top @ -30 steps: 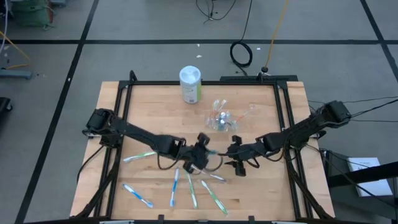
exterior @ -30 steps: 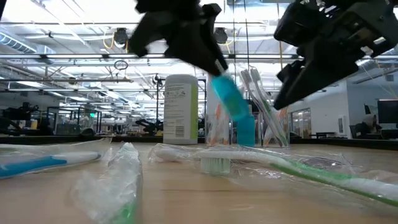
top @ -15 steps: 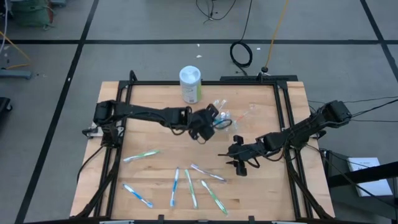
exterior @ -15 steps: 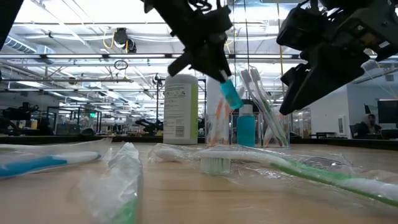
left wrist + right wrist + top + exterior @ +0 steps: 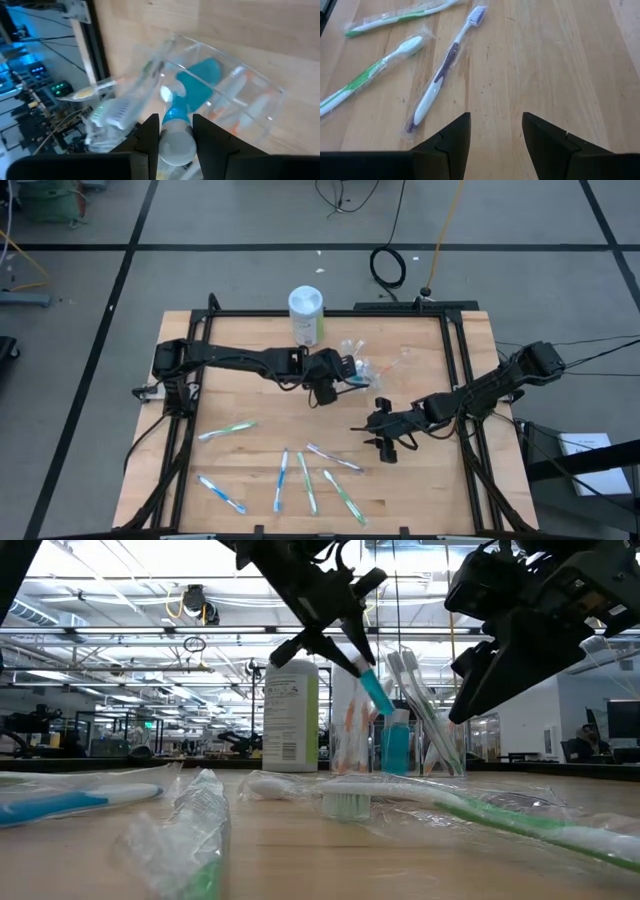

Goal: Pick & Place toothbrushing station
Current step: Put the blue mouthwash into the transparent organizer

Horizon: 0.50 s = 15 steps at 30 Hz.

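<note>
The robot's right gripper should close just below the bristles, on the neck of the purple-and-white brush (image 5: 324, 452) (image 5: 460, 35).
A clear plastic cup (image 5: 362, 370) stands at the table's far middle, with wrapped toothbrushes (image 5: 412, 680) and a small teal mouthwash bottle (image 5: 396, 745) upright in it. My left gripper (image 5: 343, 370) is beside the cup's left side, above its rim, shut on another small teal mouthwash bottle (image 5: 373, 690). In the left wrist view the cup's rim (image 5: 227, 57) shows just beyond this bottle. My right gripper (image 5: 385, 438) hangs open above bare wood to the near right of the cup. Several wrapped toothbrushes (image 5: 307, 483) lie flat on the table's near half. My left gripper (image 5: 175, 136) pinches the teal bottle's pale upper end (image 5: 175, 145) between its two fingers (image 5: 149, 136). The fingers slant down from the table's left. The bottle is lifted clear and tilted, its lower end (image 5: 381, 705) pointing down at the cup's mouth.
A tall white-lidded canister (image 5: 306, 315) with a green label stands at the far edge, left of the cup. In the right wrist view, a purple-and-white brush (image 5: 445, 70) and green brushes (image 5: 370, 75) lie ahead of the fingers. Black frame rails (image 5: 200, 330) border the table.
My left gripper has carried the teal bottle from the table's middle toward the far edge and right, to the cup. Its wrist has rolled on the way, and the bottle now tilts over the cup's mouth.
</note>
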Motion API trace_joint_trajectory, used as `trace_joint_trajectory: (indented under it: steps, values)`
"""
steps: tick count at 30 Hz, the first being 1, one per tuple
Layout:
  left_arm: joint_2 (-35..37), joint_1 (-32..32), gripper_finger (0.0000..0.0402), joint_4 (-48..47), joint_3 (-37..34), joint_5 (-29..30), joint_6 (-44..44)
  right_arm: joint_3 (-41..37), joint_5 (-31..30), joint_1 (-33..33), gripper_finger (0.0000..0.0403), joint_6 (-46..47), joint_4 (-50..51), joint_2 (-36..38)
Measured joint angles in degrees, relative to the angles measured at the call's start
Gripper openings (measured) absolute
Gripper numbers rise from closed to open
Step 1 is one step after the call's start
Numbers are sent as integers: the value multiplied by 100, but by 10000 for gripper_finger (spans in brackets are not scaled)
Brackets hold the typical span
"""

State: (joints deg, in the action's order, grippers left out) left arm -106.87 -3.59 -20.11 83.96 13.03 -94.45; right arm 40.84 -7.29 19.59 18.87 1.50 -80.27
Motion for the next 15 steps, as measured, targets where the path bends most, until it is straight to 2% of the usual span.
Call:
trace_joint_trajectory:
  steps: [7, 12, 15]
  values:
    - [-99, -174, 99, -484, 2, -123, -194, 0, -7, 0, 169, 20, 1, 0]
    - [-229, -189, 99, -546, 0, -540, -203, 0, -11, 0, 169, 13, 2, 0]
    - [-281, -108, 99, -431, 0, -514, -631, 0, -11, 0, 169, 9, 4, 0]
